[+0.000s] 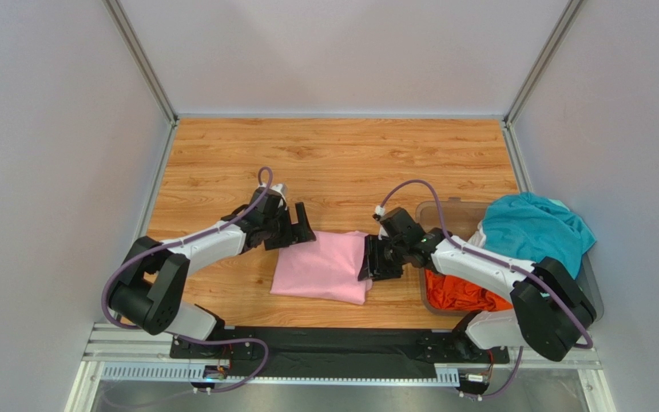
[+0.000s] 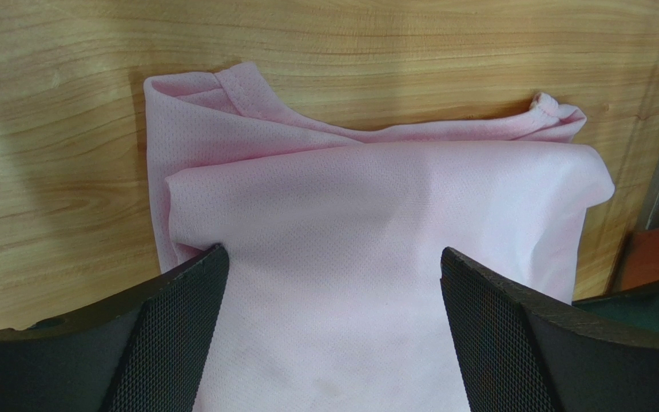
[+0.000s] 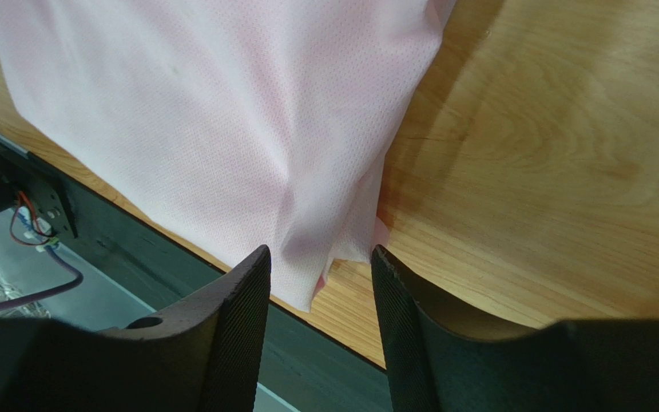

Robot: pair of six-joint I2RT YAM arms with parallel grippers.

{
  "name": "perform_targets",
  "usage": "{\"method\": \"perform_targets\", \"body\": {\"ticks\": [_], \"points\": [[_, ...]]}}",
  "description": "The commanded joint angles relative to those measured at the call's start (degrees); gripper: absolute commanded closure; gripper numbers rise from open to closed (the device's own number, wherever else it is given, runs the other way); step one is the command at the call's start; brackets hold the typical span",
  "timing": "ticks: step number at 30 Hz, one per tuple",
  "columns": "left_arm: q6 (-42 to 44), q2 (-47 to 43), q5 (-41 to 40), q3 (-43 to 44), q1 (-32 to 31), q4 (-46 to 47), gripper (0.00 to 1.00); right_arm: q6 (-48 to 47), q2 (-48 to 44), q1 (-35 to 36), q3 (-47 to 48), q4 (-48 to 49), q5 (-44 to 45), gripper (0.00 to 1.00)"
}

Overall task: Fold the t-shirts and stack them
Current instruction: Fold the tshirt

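Note:
The layers at the pink t-shirt's near corner are uneven. My right gripper should pinch the t-shirt's side edge [image 3: 341,210] and straighten it before the next fold.
A folded light pink t-shirt [image 1: 324,266] [image 2: 376,215] [image 3: 221,112] lies flat on the wooden table, near its front edge. My left gripper [image 1: 298,225] [image 2: 333,262] hovers over the shirt's far left part, open wide, with only cloth showing beneath the jaws. At the shirt's right edge, my right gripper [image 1: 374,259] [image 3: 319,255] stands open, its jaws apart around a loose corner of the pink cloth without pinching it. A teal t-shirt [image 1: 535,230] drapes over the bin, and an orange t-shirt [image 1: 457,293] lies inside it.
The clear plastic bin [image 1: 445,208] stands at the right of the table, close to my right arm. A black rail [image 1: 324,343] [image 3: 127,232] runs along the table's near edge, just below the pink shirt. Grey walls enclose the table on three sides.

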Motion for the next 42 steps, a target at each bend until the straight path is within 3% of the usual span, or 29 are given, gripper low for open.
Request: {"method": "perform_targets", "body": {"ticks": [1, 9, 21, 34, 37, 39, 40, 41, 42], "points": [[-0.86, -2.29, -0.73, -1.73, 0.01, -1.15, 0.00, 1.35, 1.55, 1.45, 3.24, -2.27, 6.63, 0.51], [-2.97, -4.23, -0.99, -4.89, 0.02, -0.45, 0.00, 1.78, 5.95, 4.08, 7.11, -3.50, 7.79, 0.47], [-4.99, -5.72, -2.13, -6.74, 0.01, -1.15, 0.00, 12.77, 8.85, 10.50, 9.05, -12.37, 15.96, 0.41], [-5.78, -7.22, -3.28, -7.80, -0.07, -2.29, 0.00, 15.41, 12.45, 14.72, 12.74, -11.67, 16.66, 0.44], [-6.31, -7.48, -3.36, -8.15, 0.01, -2.20, 0.00, 15.85, 12.37, 15.07, 13.09, -11.41, 15.70, 0.49], [-6.49, -7.66, -3.28, -8.24, -0.07, -2.20, 0.00, 16.46, 11.49, 15.25, 12.83, -10.62, 15.52, 0.60], [-6.57, -7.74, -3.28, -8.24, -0.07, -2.29, 0.00, 16.64, 10.53, 15.25, 12.65, -10.27, 15.00, 0.67], [-6.66, -7.92, -3.36, -8.33, -0.07, -2.29, 0.00, 16.90, 10.00, 15.25, 12.48, -9.75, 14.91, 0.93], [-6.66, -7.92, -3.45, -8.50, 0.01, -2.29, 0.00, 16.99, 9.47, 15.25, 12.30, -9.48, 14.91, 1.00]]}}
